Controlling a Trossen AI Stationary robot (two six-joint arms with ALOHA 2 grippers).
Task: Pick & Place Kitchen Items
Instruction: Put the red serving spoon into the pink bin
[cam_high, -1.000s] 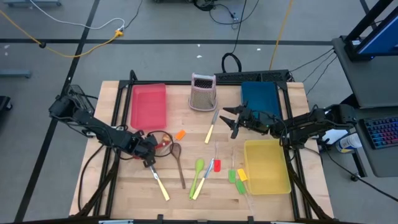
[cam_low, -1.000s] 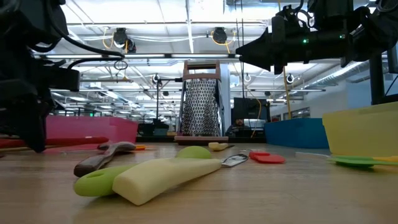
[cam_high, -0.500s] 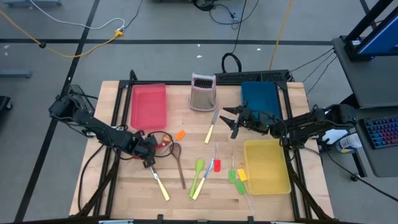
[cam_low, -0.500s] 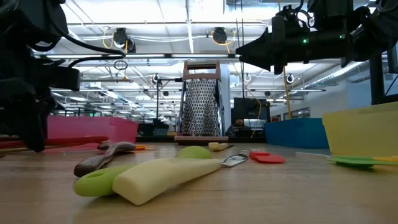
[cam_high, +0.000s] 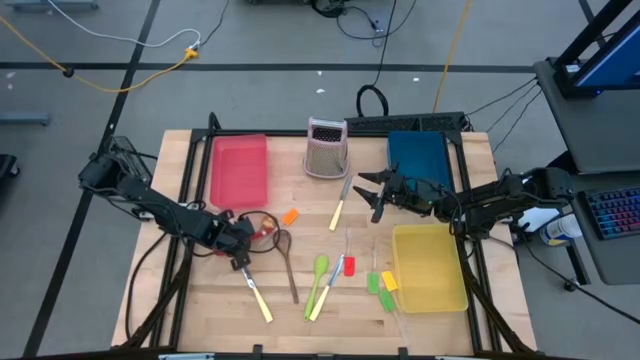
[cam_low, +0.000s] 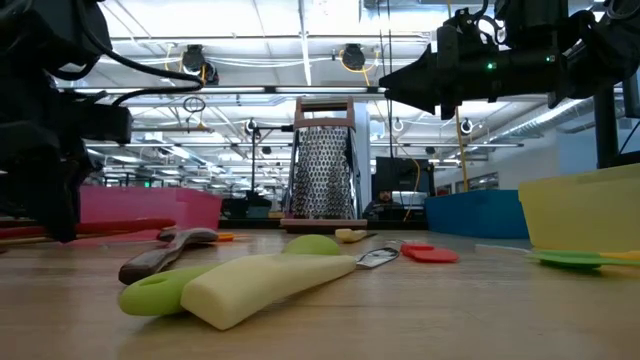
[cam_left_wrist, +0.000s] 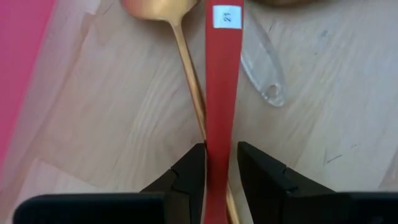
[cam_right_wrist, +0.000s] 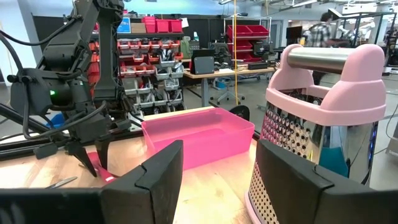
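My left gripper should open and take the red spoon's handle nearer its white label (cam_left_wrist: 225, 40), because the golden-brown spoon crosses under that handle between my fingers.
My left gripper (cam_high: 237, 247) is low over the table's left middle, open around a red spoon's handle (cam_left_wrist: 222, 74) with a white label on it. Under that handle lie a thin golden-brown spoon (cam_left_wrist: 185, 68) and a clear spatula handle (cam_left_wrist: 264, 71). A brown spoon (cam_high: 287, 262), green spoon (cam_high: 318, 278), cream-handled knives (cam_high: 257, 297) (cam_high: 339, 207) and small red, green, yellow and orange spatulas (cam_high: 349, 265) lie flat on the wood. My right gripper (cam_high: 377, 196) hovers open above the table right of centre, near the grater (cam_right_wrist: 317, 124). My left gripper has the red spoon's flat handle (cam_left_wrist: 220, 163) loose between its two open fingers (cam_left_wrist: 190, 171), one beside each long edge. The fingers come from above, slanting down. The handle runs straight away from them over the golden-brown spoon. Whether it is lifted clear cannot be told.
A red tray (cam_high: 240, 170) sits at the far left, a blue tray (cam_high: 420, 155) at the far right, a yellow tray (cam_high: 430, 268) at the near right. The upright metal grater (cam_high: 327, 148) stands at the far middle. Cables run on the floor beyond the table.
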